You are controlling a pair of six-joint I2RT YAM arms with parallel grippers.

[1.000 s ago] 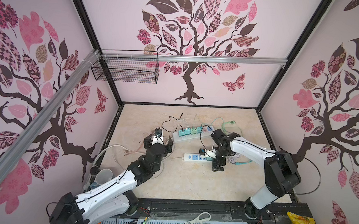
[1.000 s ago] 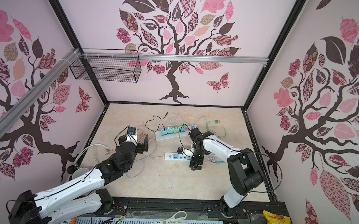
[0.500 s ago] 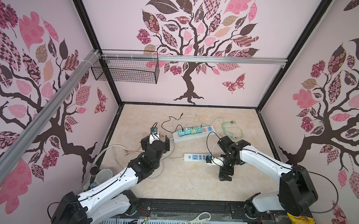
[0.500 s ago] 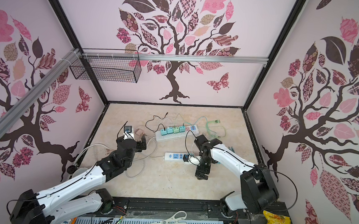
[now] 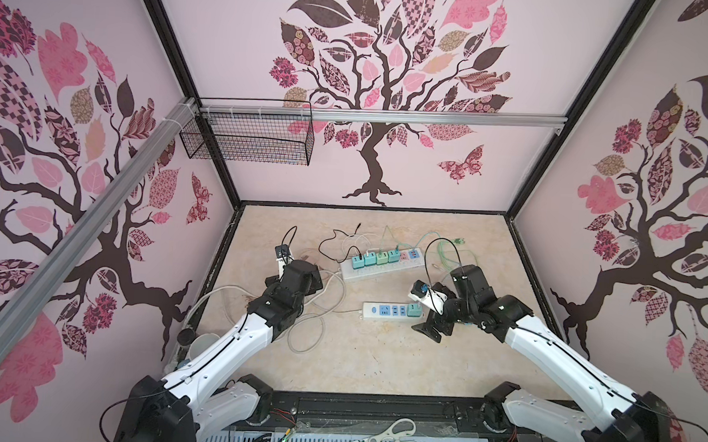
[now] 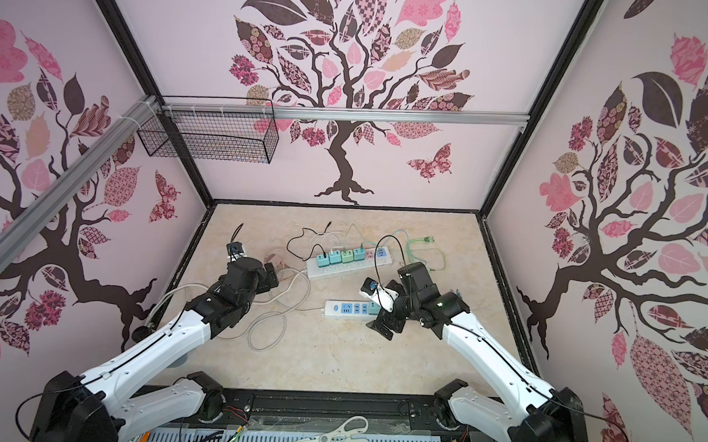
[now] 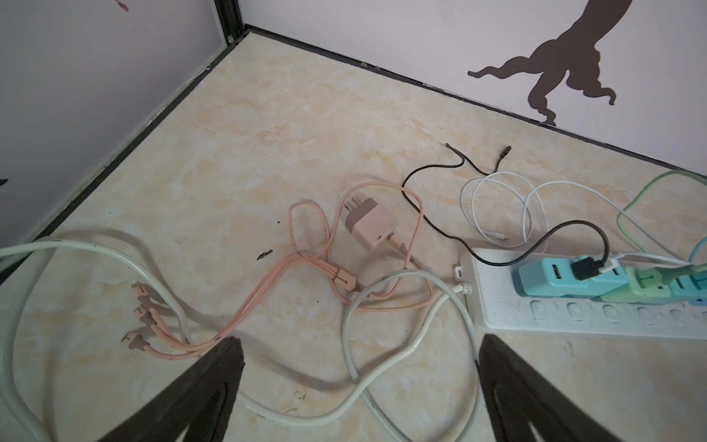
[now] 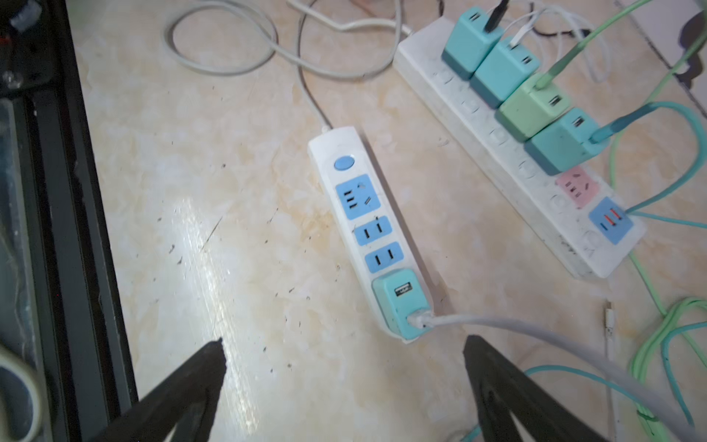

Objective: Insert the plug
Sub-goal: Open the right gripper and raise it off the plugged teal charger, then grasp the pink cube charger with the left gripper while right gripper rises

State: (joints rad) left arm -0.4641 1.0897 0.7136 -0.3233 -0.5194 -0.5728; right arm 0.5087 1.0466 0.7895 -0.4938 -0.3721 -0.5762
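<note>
Next, I move my left gripper to the loose pink plug and close it on the sides of the plug's body (image 5: 308, 259) (image 7: 370, 224), leaving its prongs free.
A small white power strip (image 8: 367, 225) with blue sockets lies mid-floor in both top views (image 5: 389, 310). A teal plug (image 8: 401, 302) with a grey cable sits in its end socket. My right gripper (image 8: 343, 340) hovers open just past that end, nothing between its fingers. A pink plug (image 7: 369, 225) with a pink multi-head cable lies loose on the floor, prongs up and away from any socket. My left gripper (image 7: 358, 340) is open above a loop of white cable, a short way from the pink plug.
A long white power strip (image 5: 379, 267) holds several teal and green chargers, with a pink and a blue socket free at its right end. Green cables (image 5: 446, 252) coil behind the right arm. Scissors (image 5: 391, 438) lie on the front rail, a white cup (image 5: 202, 343) stands at the front left.
My right arm has risen, still near the small strip's end. My left gripper has shifted slightly left. Both stay open.
</note>
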